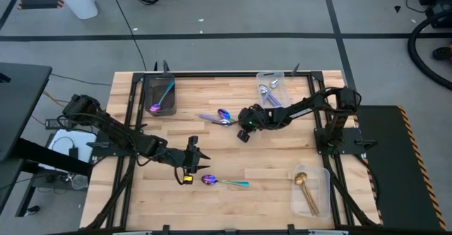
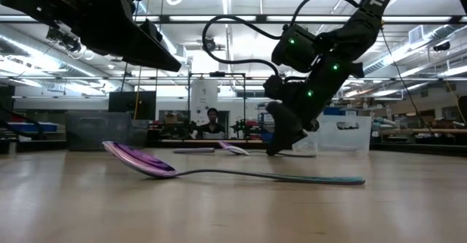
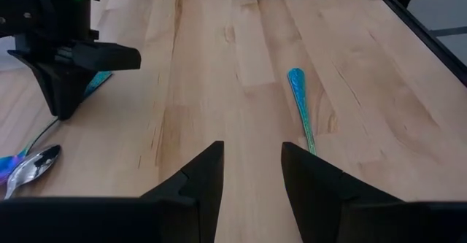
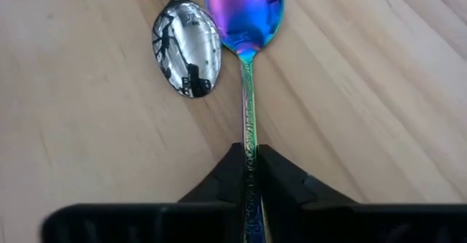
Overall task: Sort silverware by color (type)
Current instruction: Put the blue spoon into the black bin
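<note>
The robot's right gripper holds the iridescent spoon too far down its handle, so it should open, move forward and pinch close to its bowl (image 4: 247, 64) before lifting.
My right gripper (image 1: 244, 130) is at mid-table, shut on an iridescent purple-bowled spoon with a teal handle (image 4: 244, 13). A silver-bowled spoon with a lavender handle (image 4: 186, 46) lies on the wood right beside it, bowl next to bowl. My left gripper (image 3: 252, 152) is open and hovers near the front of the table. Just beyond its fingers lies a second purple-and-teal spoon (image 1: 224, 183), flat on the wood; its teal handle (image 3: 299, 101) shows in the left wrist view. In the low view this spoon (image 2: 219, 171) rests on its bowl and handle tip. My right gripper pinches the teal handle (image 4: 248, 144) of the iridescent spoon between its two fingers, well back from the bowl. The fingers point down at a slant and lie along the handle. The spoon lies low on the table (image 2: 233, 149), its bowl pointing away from the gripper.
A dark tray (image 1: 150, 94) at the far left holds a purple-and-teal spoon. A clear bin (image 1: 282, 80) at the far edge holds silver spoons. Another clear bin (image 1: 321, 193) at the near right holds gold spoons. A person (image 2: 211, 122) sits beyond the table.
</note>
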Robot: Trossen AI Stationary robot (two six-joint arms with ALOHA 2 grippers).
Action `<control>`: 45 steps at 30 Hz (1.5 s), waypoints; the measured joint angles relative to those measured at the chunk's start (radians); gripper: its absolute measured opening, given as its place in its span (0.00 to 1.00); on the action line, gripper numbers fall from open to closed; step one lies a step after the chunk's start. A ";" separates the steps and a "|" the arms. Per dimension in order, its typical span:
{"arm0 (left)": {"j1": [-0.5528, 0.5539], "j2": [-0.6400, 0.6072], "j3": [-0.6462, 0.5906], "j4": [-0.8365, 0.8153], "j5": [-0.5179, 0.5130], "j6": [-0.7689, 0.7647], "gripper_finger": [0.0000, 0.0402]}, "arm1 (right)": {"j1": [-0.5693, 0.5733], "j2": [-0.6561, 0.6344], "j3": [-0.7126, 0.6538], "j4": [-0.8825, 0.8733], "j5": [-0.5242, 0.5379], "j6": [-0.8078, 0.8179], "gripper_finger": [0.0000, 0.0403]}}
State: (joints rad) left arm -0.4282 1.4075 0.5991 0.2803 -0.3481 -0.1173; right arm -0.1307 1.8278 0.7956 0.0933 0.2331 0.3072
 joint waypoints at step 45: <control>0.006 0.000 0.000 -0.007 0.000 0.026 0.36 | 0.049 -0.005 0.180 -0.177 -0.002 -0.018 0.29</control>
State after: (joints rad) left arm -0.4217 1.4071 0.5987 0.2729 -0.3481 -0.0916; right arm -0.0818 1.8230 0.9761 -0.0841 0.2313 0.2889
